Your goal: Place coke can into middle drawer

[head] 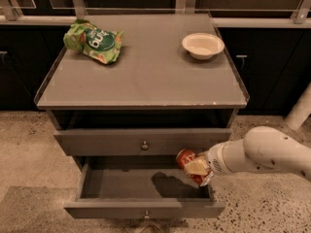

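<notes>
Next, my gripper releases the coke can, now tilted over the open middle drawer, on the shaded middle drawer's bottom (181,178), close to the side of the drawer that my arm reaches over.
The red coke can (186,159) is held in my gripper (197,169), which is shut on it. The can hangs tilted over the right rear part of the open middle drawer (141,187), a little above its floor. The drawer is pulled out, dark grey, with a small round knob (145,214) on its front. My white arm (262,152) reaches in from the right. The can's shadow falls on the drawer floor.
A closed grey drawer front with a knob (144,144) sits above the open drawer. On the cabinet top (146,76) lie a green snack bag (95,41) at back left and a white bowl (202,45) at back right. Speckled floor surrounds the cabinet.
</notes>
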Available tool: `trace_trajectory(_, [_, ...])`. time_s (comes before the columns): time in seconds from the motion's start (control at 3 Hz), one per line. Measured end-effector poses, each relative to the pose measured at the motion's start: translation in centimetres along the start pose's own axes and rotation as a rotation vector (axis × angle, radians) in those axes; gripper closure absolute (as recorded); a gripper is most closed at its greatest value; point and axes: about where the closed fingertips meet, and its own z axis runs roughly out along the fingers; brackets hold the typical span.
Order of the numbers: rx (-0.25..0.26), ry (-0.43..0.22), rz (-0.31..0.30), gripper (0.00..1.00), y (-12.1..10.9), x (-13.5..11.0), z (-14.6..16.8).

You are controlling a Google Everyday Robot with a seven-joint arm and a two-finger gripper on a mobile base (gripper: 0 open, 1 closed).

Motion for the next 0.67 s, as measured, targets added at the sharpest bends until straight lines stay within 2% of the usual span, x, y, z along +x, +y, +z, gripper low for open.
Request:
trace_trajectory(0.33, [0.031,-0.028,0.006,1.00,-0.7,-0.6,0.1])
trace_trajectory(0.67, [0.062,-0.049,0.077,1.00,-2.2,0.7,1.7])
